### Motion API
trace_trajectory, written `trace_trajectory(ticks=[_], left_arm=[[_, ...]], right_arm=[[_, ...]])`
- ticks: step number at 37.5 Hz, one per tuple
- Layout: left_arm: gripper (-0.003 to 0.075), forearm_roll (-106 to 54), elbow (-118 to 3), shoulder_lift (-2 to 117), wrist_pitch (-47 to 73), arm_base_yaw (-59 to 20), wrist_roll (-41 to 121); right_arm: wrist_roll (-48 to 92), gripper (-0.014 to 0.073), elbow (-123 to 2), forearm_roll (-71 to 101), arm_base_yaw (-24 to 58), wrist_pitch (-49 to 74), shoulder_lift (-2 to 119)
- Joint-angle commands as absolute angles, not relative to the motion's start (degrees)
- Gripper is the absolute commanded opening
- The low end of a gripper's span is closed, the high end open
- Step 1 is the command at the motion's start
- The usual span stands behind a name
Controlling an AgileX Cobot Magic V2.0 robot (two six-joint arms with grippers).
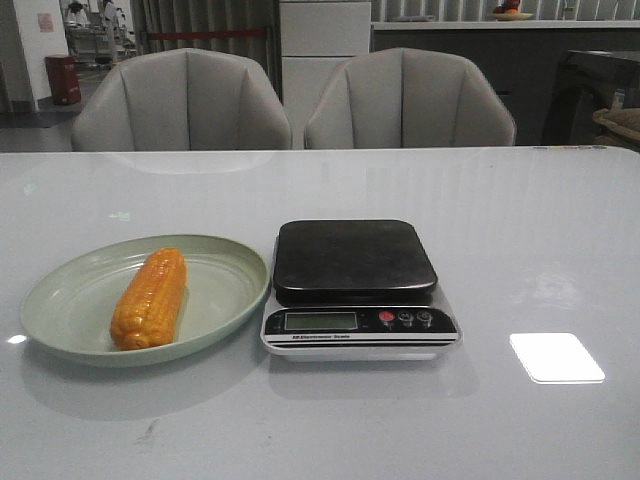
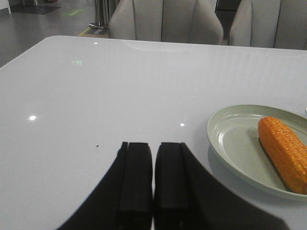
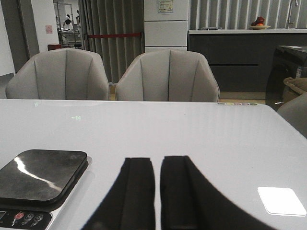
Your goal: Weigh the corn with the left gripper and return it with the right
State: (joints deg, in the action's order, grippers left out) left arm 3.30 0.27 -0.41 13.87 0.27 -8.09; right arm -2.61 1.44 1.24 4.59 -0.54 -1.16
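Note:
The corn needs weighing, so next my left gripper should move to the corn's middle [image 1: 152, 294] [image 2: 285, 153] on the pale green plate and close on it there.
The orange-yellow corn [image 1: 149, 298] lies lengthwise on the pale green plate [image 1: 80, 300] at the table's left. It also shows in the left wrist view [image 2: 284, 151], on the plate [image 2: 230, 139]. A kitchen scale [image 1: 354, 260] with a bare dark platform stands right of the plate, and shows in the right wrist view [image 3: 41, 177]. My left gripper [image 2: 153, 143] is shut and empty, over the table to the left of the plate. My right gripper [image 3: 158, 159] is shut and empty, over the table to the right of the scale. Neither gripper shows in the front view.
Two grey chairs [image 1: 185, 100] [image 1: 408, 98] stand behind the far edge of the white table [image 1: 520, 230]. A bright light patch [image 1: 556, 357] lies on the table at the front right.

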Motion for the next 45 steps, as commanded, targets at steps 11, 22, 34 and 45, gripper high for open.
trace_trajectory(ticks=[11, 22, 34, 45], left_arm=[[0.0115, 2.9, 2.1, -1.6, 8.9, 0.1, -8.1], [0.0115, 19.1, 2.1, -1.6, 8.2, 0.1, -6.4], [0.0115, 19.6, 2.1, -1.6, 8.6, 0.1, -6.4], [0.0115, 8.9, -2.3, 0.7, -13.8, 0.1, -6.8]], right_arm=[[-2.3, 0.0213, 2.1, 0.7, 4.7, -5.6, -1.7], [-2.3, 0.0213, 2.1, 0.7, 4.7, -5.6, -1.7], [-2.3, 0.0213, 2.1, 0.7, 5.2, -5.6, -1.7], [-2.3, 0.0213, 2.1, 0.7, 5.2, -5.6, -1.7]])
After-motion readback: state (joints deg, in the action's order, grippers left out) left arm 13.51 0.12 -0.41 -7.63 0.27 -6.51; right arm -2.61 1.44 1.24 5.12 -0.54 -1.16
